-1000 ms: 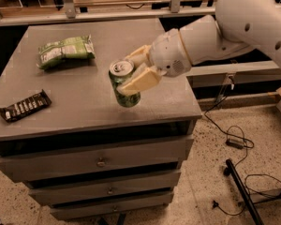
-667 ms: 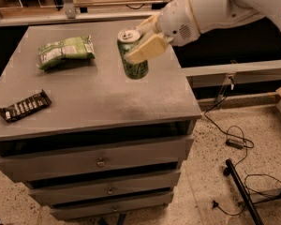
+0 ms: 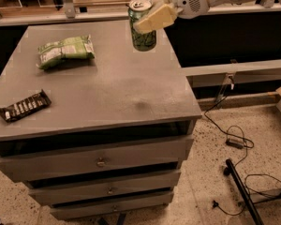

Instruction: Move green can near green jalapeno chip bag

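Next, I should carry the green can over and lower it so it stands on the grey cabinet top (image 3: 109,54), beside the green jalapeno chip bag. The can now hangs upright above that top, still too far from the bag to let go.
The green can (image 3: 142,31) with a silver pull-tab top hangs upright above the far right part of the grey cabinet top (image 3: 112,93). My gripper (image 3: 153,13) comes in from the upper right and is shut on the can, its pale fingers (image 3: 155,18) wrapped around the can's upper side. The green jalapeno chip bag (image 3: 64,51) lies crinkled on the far left part of the top, well to the left of the can.
A dark flat snack bar wrapper (image 3: 24,106) lies at the front left of the top. The cabinet has several drawers (image 3: 100,161) below. Black cables (image 3: 234,139) and a dark pole (image 3: 241,189) lie on the speckled floor to the right.
My gripper has lifted the can off the cabinet top and carried it up and toward the far edge. The chip bag and wrapper have not moved on the top.
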Controlling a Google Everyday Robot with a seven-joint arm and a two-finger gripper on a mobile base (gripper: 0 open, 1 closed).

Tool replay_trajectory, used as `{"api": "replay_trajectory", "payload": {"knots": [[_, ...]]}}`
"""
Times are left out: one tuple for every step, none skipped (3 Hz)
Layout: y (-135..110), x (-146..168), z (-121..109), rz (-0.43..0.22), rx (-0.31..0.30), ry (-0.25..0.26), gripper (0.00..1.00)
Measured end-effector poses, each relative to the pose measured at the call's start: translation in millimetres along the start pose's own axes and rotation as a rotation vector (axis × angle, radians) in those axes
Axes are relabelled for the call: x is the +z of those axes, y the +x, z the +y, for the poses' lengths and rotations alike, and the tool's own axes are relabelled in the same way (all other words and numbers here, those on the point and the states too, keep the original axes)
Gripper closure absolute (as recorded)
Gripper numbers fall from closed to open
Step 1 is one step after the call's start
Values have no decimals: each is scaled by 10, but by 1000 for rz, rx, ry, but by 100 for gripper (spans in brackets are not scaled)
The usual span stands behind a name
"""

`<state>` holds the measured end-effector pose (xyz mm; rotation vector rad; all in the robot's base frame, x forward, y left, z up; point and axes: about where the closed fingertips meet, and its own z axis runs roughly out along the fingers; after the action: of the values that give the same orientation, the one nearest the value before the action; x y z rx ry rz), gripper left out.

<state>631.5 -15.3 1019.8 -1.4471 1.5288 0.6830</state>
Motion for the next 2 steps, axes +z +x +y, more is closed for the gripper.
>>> {"api": "replay_trajectory", "payload": {"knots": [[0,0,0,0,0,0,100],[-79,270,-54,-100,53,17,100]]}}
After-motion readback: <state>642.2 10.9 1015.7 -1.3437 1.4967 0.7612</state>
